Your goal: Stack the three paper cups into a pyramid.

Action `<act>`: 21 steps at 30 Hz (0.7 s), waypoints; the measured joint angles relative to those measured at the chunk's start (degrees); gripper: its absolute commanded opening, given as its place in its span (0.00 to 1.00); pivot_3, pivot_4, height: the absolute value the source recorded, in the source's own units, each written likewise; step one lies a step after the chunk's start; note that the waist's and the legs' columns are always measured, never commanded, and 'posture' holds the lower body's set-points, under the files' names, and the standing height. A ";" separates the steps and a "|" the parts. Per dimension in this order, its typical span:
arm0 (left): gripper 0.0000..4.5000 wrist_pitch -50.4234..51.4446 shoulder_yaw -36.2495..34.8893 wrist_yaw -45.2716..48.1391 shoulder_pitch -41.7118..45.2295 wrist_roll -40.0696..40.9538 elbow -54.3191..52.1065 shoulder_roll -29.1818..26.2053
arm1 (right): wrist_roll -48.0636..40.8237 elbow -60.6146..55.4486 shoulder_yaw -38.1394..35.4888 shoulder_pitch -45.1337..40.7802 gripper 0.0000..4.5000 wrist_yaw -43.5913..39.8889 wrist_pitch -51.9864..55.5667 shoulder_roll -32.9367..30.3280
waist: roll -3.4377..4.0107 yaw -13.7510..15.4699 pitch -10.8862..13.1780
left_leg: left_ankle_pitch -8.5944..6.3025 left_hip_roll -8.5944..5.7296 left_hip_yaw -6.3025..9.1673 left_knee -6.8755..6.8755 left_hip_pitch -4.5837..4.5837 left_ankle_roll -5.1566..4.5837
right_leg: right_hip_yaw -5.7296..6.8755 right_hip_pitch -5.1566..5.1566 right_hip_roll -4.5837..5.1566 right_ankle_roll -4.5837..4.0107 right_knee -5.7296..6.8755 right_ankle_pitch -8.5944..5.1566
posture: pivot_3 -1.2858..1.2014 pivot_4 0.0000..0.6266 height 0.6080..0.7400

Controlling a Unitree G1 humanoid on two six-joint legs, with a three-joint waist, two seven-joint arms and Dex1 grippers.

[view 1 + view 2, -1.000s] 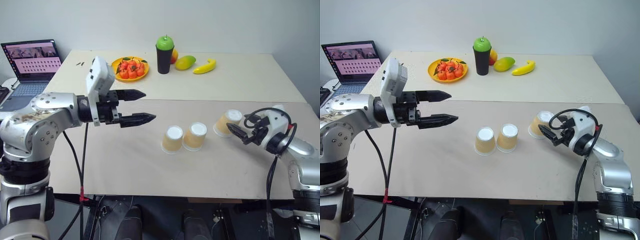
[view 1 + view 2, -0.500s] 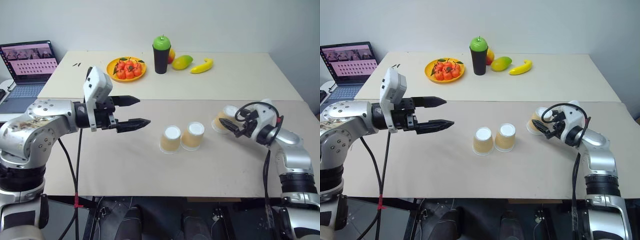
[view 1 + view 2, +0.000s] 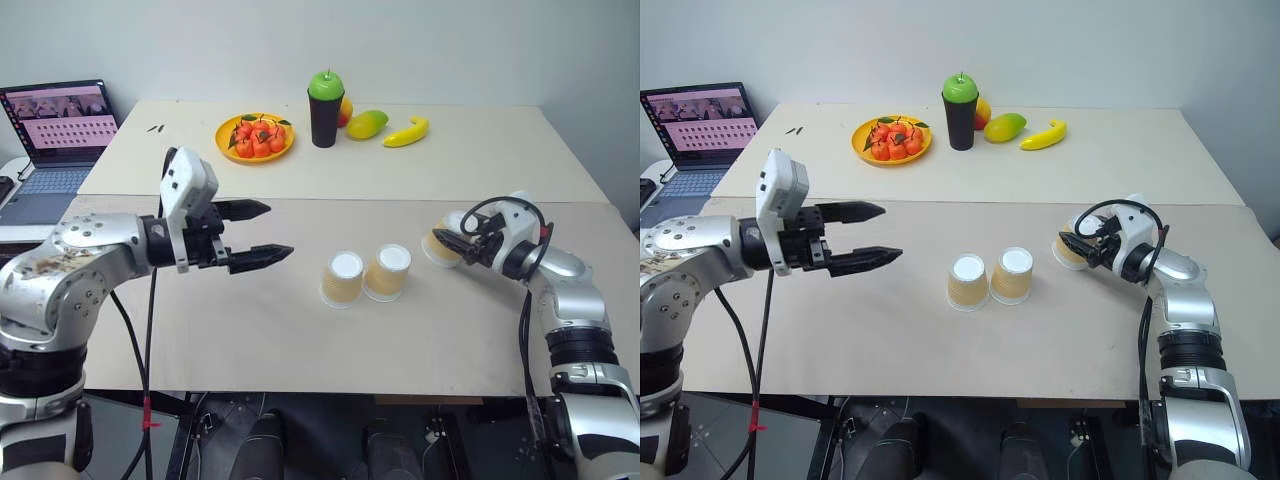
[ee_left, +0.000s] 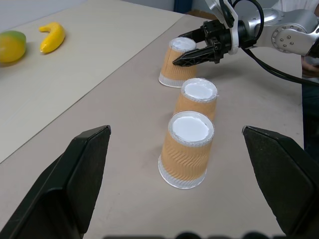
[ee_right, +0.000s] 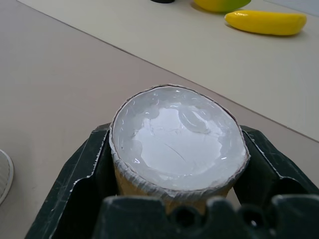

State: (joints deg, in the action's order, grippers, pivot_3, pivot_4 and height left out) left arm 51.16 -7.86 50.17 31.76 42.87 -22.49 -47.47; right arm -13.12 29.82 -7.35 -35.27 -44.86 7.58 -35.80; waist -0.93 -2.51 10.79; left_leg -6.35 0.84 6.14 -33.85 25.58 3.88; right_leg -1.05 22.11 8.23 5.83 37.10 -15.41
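Note:
The held paper cup will go down across the tops of the touching upside-down cups [image 3: 371, 263] from my right gripper.
Two of the paper cups [image 3: 344, 278] [image 3: 388, 272] stand upside down, side by side and touching, in the middle of the tan table [image 3: 250, 330]. The third paper cup [image 3: 436, 250] is to their right, base up and standing straight. My right gripper [image 3: 452, 244] is shut on it, and in the right wrist view its fingers [image 5: 75, 199] press the sides of this cup [image 5: 178, 144]. My left gripper [image 3: 278, 230] hovers open and empty above the table, left of the pair, pointing toward them. The left wrist view has the three cups in a row [image 4: 187, 149].
Along the far side stand a black cup topped by a green apple [image 3: 328, 100], an orange plate of red fruit [image 3: 258, 137], a mango [image 3: 368, 124] and a banana [image 3: 408, 132]. An open laptop [image 3: 60, 125] is at the far left.
My right gripper has pushed forward around the third cup and shut on it. The left gripper stays open and has hardly moved.

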 measured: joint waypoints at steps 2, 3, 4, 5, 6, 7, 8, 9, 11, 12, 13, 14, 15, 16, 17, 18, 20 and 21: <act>1.00 -0.01 0.00 -0.05 -0.16 0.00 -0.10 0.00 | 0.18 -0.43 0.00 0.00 0.64 -0.08 0.22 -0.35 | 0.00 0.02 0.00 | 0.00 0.00 0.00 0.00 0.00 0.00 | 0.00 0.00 0.00 0.00 0.00 0.00 | 0.52 0.24 0.97; 1.00 -0.04 0.00 -0.06 -0.21 0.00 -0.10 0.00 | 0.21 -0.98 0.00 0.00 0.64 -0.21 0.61 -0.68 | 0.00 0.02 0.00 | 0.00 0.00 0.00 0.00 0.00 0.00 | 0.00 0.00 0.00 0.00 0.00 0.00 | 0.52 0.24 0.97; 1.00 -0.07 0.00 -0.05 -0.30 0.00 -0.10 0.00 | 0.17 -2.08 0.00 -0.01 0.64 -0.60 1.29 -1.23 | 0.01 0.01 0.01 | 0.00 0.00 0.00 0.01 0.00 0.00 | 0.00 0.02 0.00 -0.01 0.00 0.00 | 0.52 0.24 0.97; 1.00 -0.15 0.00 -0.03 -0.39 0.00 -0.11 0.01 | -0.02 -3.45 0.00 -0.03 0.64 -1.14 2.40 -1.82 | 0.01 0.01 0.01 | 0.00 0.00 0.00 0.01 0.01 0.00 | 0.00 0.02 0.00 -0.01 0.00 0.00 | 0.52 0.24 0.97; 1.00 -0.20 0.00 -0.01 -0.57 0.00 -0.12 0.01 | -0.32 -4.86 0.00 -0.14 0.64 -1.58 3.51 -2.40 | 0.01 0.02 0.01 | 0.00 0.00 0.00 0.02 0.00 0.00 | 0.00 0.02 0.00 -0.01 0.00 0.00 | 0.52 0.24 0.97; 1.00 -0.27 0.00 0.01 -0.78 0.00 -0.11 0.05 | -0.96 -7.03 0.02 -0.57 0.64 -2.65 5.71 -3.35 | 0.02 -0.01 0.01 | 0.00 0.00 0.00 0.02 0.01 0.00 | 0.00 0.03 0.00 -0.01 0.00 0.00 | 0.52 0.24 0.97; 1.00 -0.36 0.02 0.06 -1.00 0.00 -0.11 0.12 | -1.74 -9.65 0.11 -1.20 0.64 -3.88 8.38 -4.63 | 0.03 -0.09 0.02 | 0.00 0.00 0.00 0.02 0.01 0.00 | 0.00 0.05 0.00 -0.01 0.01 0.00 | 0.52 0.24 0.97; 1.00 -0.47 0.05 0.11 -1.19 0.00 -0.11 0.16 | -2.12 -12.09 0.27 -2.17 0.64 -4.99 10.72 -5.84 | 0.04 -0.16 0.03 | 0.00 0.00 0.00 0.03 0.01 0.00 | -0.01 0.06 0.00 0.00 0.01 -0.01 | 0.52 0.24 0.97; 1.00 -1.24 0.18 0.50 -1.84 -0.05 -0.10 0.31 | -4.77 -18.50 0.84 -5.80 0.64 -7.48 17.19 -8.03 | 0.07 -0.40 0.05 | 0.00 0.02 0.00 0.04 0.00 0.00 | -0.02 0.07 0.00 0.00 0.02 -0.01 | 0.52 0.24 0.97; 1.00 -1.43 0.39 0.62 -2.02 -0.07 -0.08 0.46 | -5.87 -20.64 1.22 -7.57 0.64 -8.25 19.20 -8.72 | 0.07 -0.46 0.05 | 0.00 0.02 0.00 0.05 -0.01 0.00 | -0.02 0.07 0.00 0.00 0.02 -0.02 | 0.52 0.24 0.97; 1.00 -1.93 0.74 0.80 -2.22 -0.11 -0.05 0.73 | -7.38 -23.77 1.64 -9.97 0.64 -9.38 22.04 -9.40 | 0.06 -0.40 0.05 | 0.00 0.04 0.00 0.06 -0.02 0.00 | 0.00 0.05 0.00 0.00 0.02 -0.05 | 0.52 0.24 0.97; 1.00 -2.39 1.23 0.93 -2.26 -0.29 0.08 0.98 | -8.89 -26.40 2.34 -12.23 0.64 -10.29 25.50 -9.97 | 0.06 -0.25 0.05 | 0.00 0.03 0.00 0.06 -0.01 0.00 | 0.00 0.05 0.00 0.02 0.00 -0.06 | 0.52 0.24 0.97; 1.00 -2.58 1.60 1.00 -2.26 -0.51 0.18 1.34 | -10.09 -28.06 2.71 -13.70 0.64 -10.92 27.99 -10.04 | 0.02 -0.07 0.04 | 0.00 0.03 0.00 0.04 -0.01 0.00 | 0.00 0.03 0.00 0.01 0.00 -0.06 | 0.52 0.24 0.97; 1.00 -2.67 1.78 1.01 -2.26 -0.62 0.38 1.62 | -10.72 -28.69 3.11 -14.39 0.64 -11.37 29.40 -10.16 | 0.01 0.00 0.05 | 0.00 0.02 0.00 0.04 0.00 0.00 | 0.00 0.03 0.00 0.01 -0.01 -0.05 | 0.52 0.24 0.97; 1.00 -2.85 2.17 1.04 -2.26 -0.88 0.82 1.96 | -11.88 -29.93 4.29 -15.28 0.64 -12.15 32.19 -10.24 | -0.01 0.21 0.06 | 0.00 0.02 0.00 0.02 0.01 0.00 | 0.02 0.03 0.00 0.00 -0.01 -0.05 | 0.52 0.24 0.97; 1.00 -3.21 2.44 1.02 -2.26 -1.14 1.06 2.29 | -12.93 -31.02 5.31 -15.75 0.64 -12.83 34.34 -10.25 | -0.02 0.34 0.06 | 0.00 0.01 0.00 0.03 0.05 0.00 | 0.01 0.06 0.00 -0.01 -0.01 -0.04 | 0.52 0.24 0.97; 1.00 -3.88 2.71 1.06 -2.24 -1.29 1.22 2.86 | -14.02 -33.16 7.30 -15.99 0.64 -14.40 36.68 -10.29 | -0.03 0.45 0.07 | 0.00 0.01 0.00 0.02 0.07 0.00 | 0.01 0.06 0.00 -0.04 -0.01 -0.02 | 0.52 0.24 0.97; 1.00 -4.34 3.04 1.12 -2.25 -1.44 1.35 3.06 | -14.75 -34.45 8.34 -16.12 0.64 -14.94 38.09 -10.29 | -0.03 0.45 0.07 | 0.00 0.01 0.00 0.02 0.09 0.00 | 0.01 0.08 0.00 -0.05 -0.02 -0.02 | 0.52 0.24 0.97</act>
State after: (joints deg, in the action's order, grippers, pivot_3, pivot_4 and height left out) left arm 46.82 -4.83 51.29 29.52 41.43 -21.14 -44.41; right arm -27.87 -4.63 0.99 -51.40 -59.80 45.67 -46.09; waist -0.97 -2.06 10.86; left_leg -6.36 0.85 6.15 -33.83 25.66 3.88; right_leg -1.04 22.19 8.24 5.78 37.08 -15.43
